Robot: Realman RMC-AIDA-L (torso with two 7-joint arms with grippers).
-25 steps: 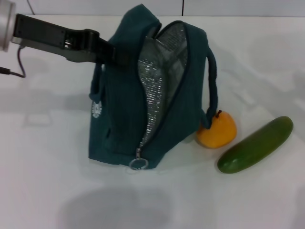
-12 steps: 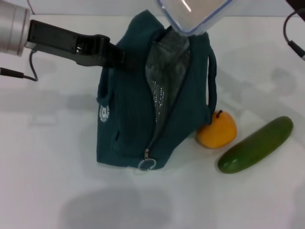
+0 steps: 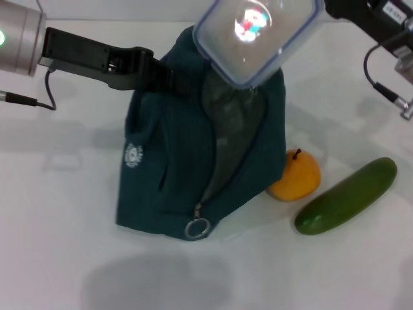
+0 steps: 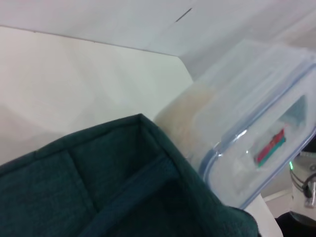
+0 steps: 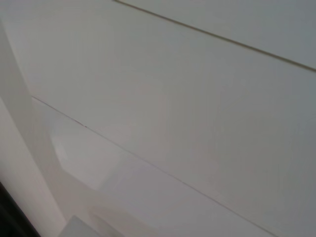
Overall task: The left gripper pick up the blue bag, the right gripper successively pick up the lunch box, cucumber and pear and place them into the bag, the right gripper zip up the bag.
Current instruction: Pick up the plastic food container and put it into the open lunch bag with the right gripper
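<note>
My right gripper is going to release the lunch box, now tilted over the bag's mouth, inside the blue bag's opening (image 3: pixel 218 121), up from the ring zipper pull.
The blue bag (image 3: pixel 181 161) stands on the white table, its mouth facing up and its ring zipper pull (image 3: pixel 197 228) low at the front. My left gripper (image 3: pixel 162 75) is shut on the bag's top edge at the left. My right gripper (image 3: pixel 321 9) comes in from the upper right, shut on the lunch box (image 3: pixel 258 35), and holds it tilted over the bag's mouth. The left wrist view shows the bag's rim (image 4: pixel 113 173) with the lunch box (image 4: pixel 247 133) right beside it. The pear (image 3: pixel 294 175) and the cucumber (image 3: pixel 346 196) lie right of the bag.
The pear touches the bag's right side, with the cucumber lying diagonally just beyond it. A cable (image 3: pixel 381 71) hangs off the right arm at the upper right. The right wrist view shows only pale surfaces.
The lunch box has come down into view from the top edge and now hangs lower over the bag's mouth. The bag has shifted and its foil lining is now mostly covered.
</note>
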